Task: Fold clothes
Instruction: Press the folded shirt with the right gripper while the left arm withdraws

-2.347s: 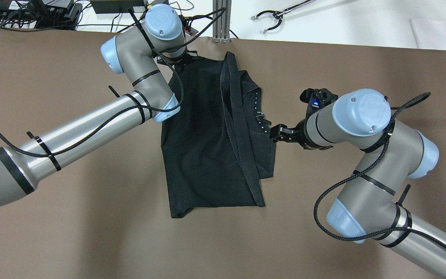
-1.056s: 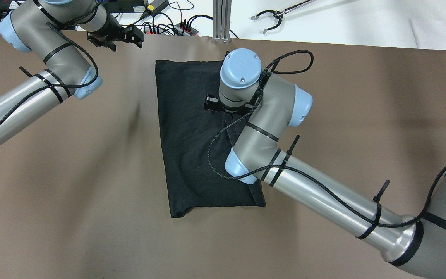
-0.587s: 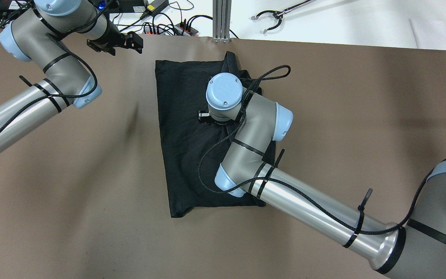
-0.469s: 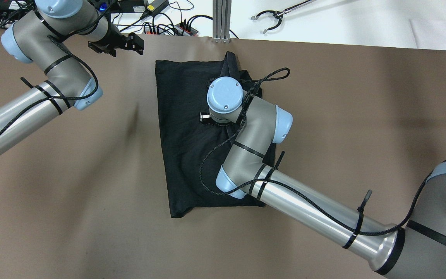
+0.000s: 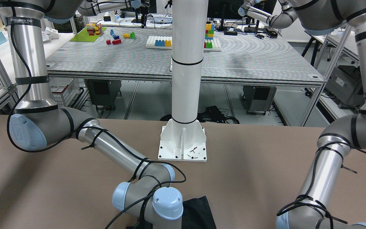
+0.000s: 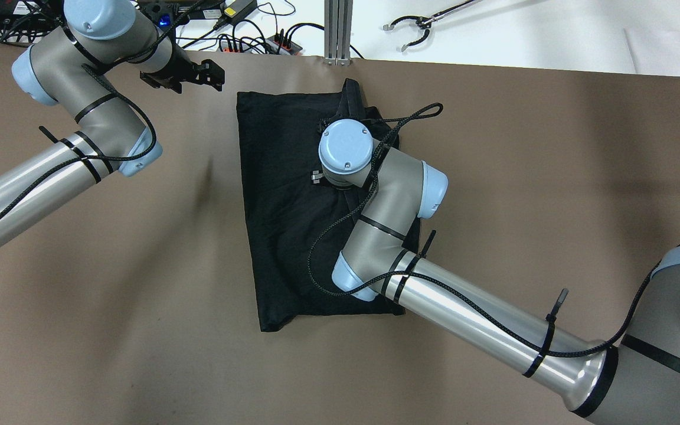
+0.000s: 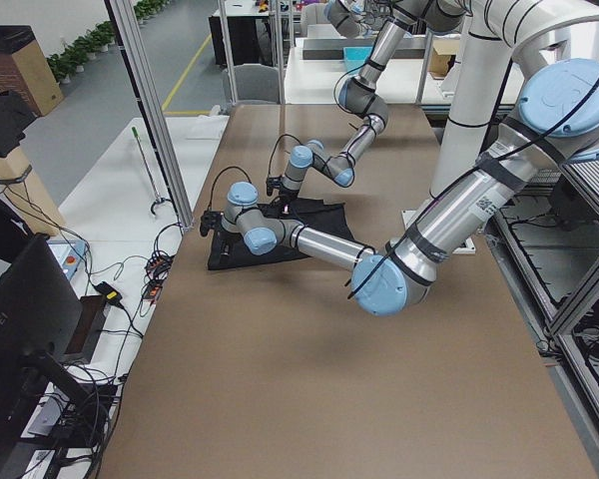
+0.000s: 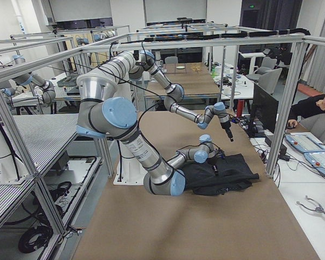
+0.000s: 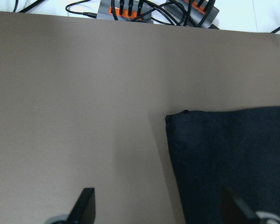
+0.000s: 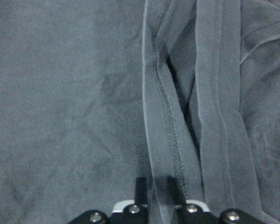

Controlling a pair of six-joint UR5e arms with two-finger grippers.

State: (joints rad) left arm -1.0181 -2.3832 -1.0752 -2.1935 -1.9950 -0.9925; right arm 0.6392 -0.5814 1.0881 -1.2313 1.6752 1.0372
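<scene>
My right gripper should grip the hem farther (image 10: 157, 70) along and pull it over, because the hem stops short of the cloth's edge and leaves the folded piece of cloth uncovered.
The clothes (image 6: 281, 195) are one black fabric piece lying flat mid-table, with a folded band and hems along its right side (image 6: 375, 118). It also shows in the front view (image 5: 199, 210) and the left wrist view (image 9: 233, 158). My right gripper (image 10: 156, 184) is low over the cloth's middle, hidden under its wrist (image 6: 346, 153) in the overhead view. Its fingers are close together with a stitched hem strip (image 10: 165, 140) between them. My left gripper (image 6: 217, 74) is open and empty, just left of the cloth's far left corner (image 9: 170, 116).
A power strip with cables (image 6: 257, 41), an aluminium post (image 6: 338, 29) and a grabber tool (image 6: 417, 29) lie beyond the table's far edge. The white pillar's base plate (image 5: 183, 143) stands on the robot's side of the brown table (image 6: 110, 295).
My left gripper let go of the cloth's far edge and moved off left. My right gripper swung from the cloth's right edge over its middle. Lately both shifted only slightly.
</scene>
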